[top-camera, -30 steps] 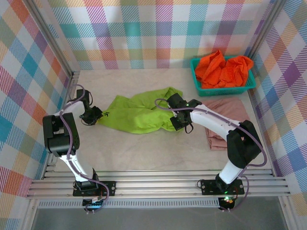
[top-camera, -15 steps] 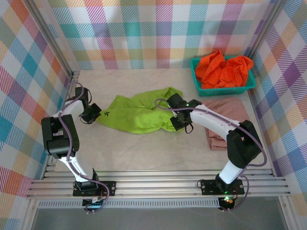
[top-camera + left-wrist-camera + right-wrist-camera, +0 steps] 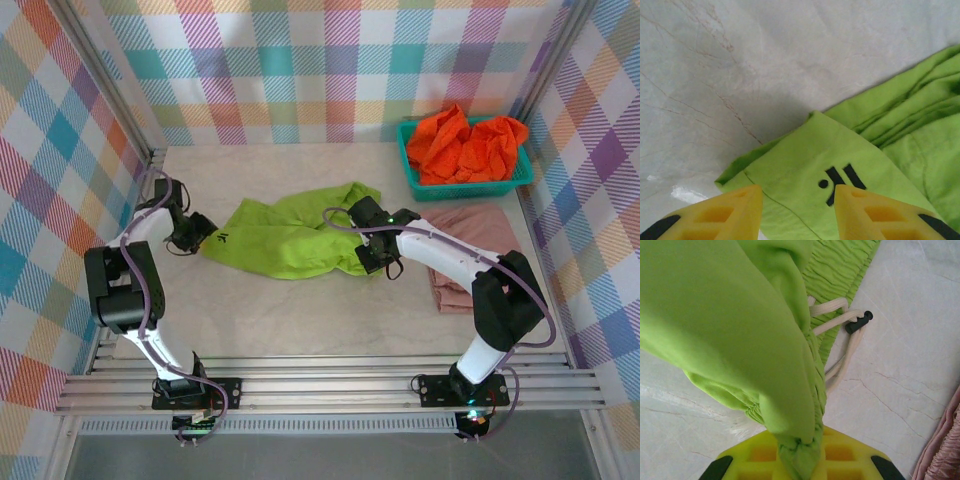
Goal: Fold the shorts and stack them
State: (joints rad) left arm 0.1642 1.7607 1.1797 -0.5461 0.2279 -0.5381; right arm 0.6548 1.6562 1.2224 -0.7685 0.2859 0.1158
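The waistband of the shorts hangs bunched in my right gripper, which should spread it and take its near corner after my left gripper closes on the leg's hem [image 3: 777, 215].
The lime green shorts [image 3: 285, 238] lie spread across the middle of the table. My left gripper [image 3: 203, 233] is at their left leg end. Its yellow fingers [image 3: 735, 212] stand apart over the hem, next to a black logo [image 3: 840, 181], and pinch nothing. My right gripper [image 3: 377, 258] is shut on the bunched waistband [image 3: 800, 440], which hangs from it with the white drawstring [image 3: 837, 320] trailing on the table. The dusty pink shorts [image 3: 462, 258] lie folded at the right, partly under the right arm. The bright orange shorts [image 3: 462, 145] are heaped in the teal basket [image 3: 410, 170].
The basket stands at the back right against the checked wall. Checked walls close in the left, back and right sides. Bare marble-look table [image 3: 300, 320] stretches in front of the green shorts to the near rail.
My left gripper has opened and let go of the green leg hem, shifting slightly toward the back. The right gripper and its hold are unchanged.
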